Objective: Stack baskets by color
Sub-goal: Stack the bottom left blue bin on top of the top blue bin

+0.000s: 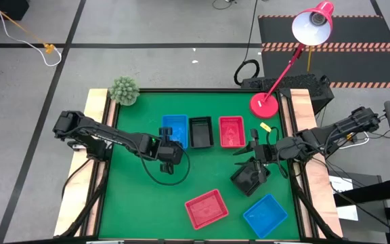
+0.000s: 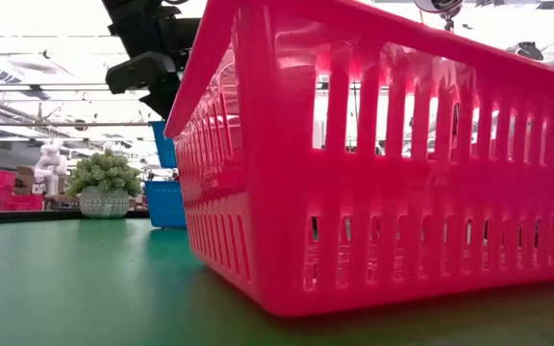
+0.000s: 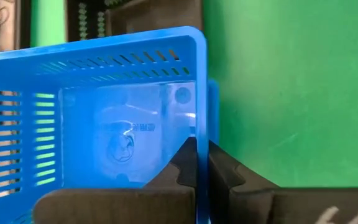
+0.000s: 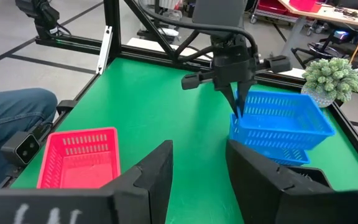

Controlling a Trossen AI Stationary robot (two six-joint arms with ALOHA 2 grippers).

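Observation:
The robot's left gripper needs to release the upper blue basket inside the lower blue basket (image 1: 175, 133) (image 3: 124, 134), beside the black basket.
My left gripper (image 4: 238, 107) is shut on a blue basket (image 4: 284, 118), which sits askew on top of a second blue basket (image 4: 267, 152) at the far left of a row. A black basket (image 1: 200, 132) and a red basket (image 1: 231, 131) stand next to them. Another red basket (image 1: 206, 208) and another blue one (image 1: 265, 215) lie near the front edge. My right gripper (image 4: 197, 155) hovers open over the table's right side with nothing between its fingers. Beneath it lies a dark shape (image 1: 248, 178) that looks like a black basket. My left gripper pinches the upper blue basket's near short wall (image 3: 197, 121) at its rim, one finger inside the basket and one outside. The fingers come slanting down from the near side. The basket is tilted over the lower blue basket (image 3: 212, 106); whether it rests on it does not show.
A potted plant (image 1: 123, 90) stands at the far left corner and a red lamp base (image 1: 264, 105) at the far right. The near red basket (image 2: 373, 173) fills the low view. A person's leg in jeans (image 4: 11, 118) shows beside the table.

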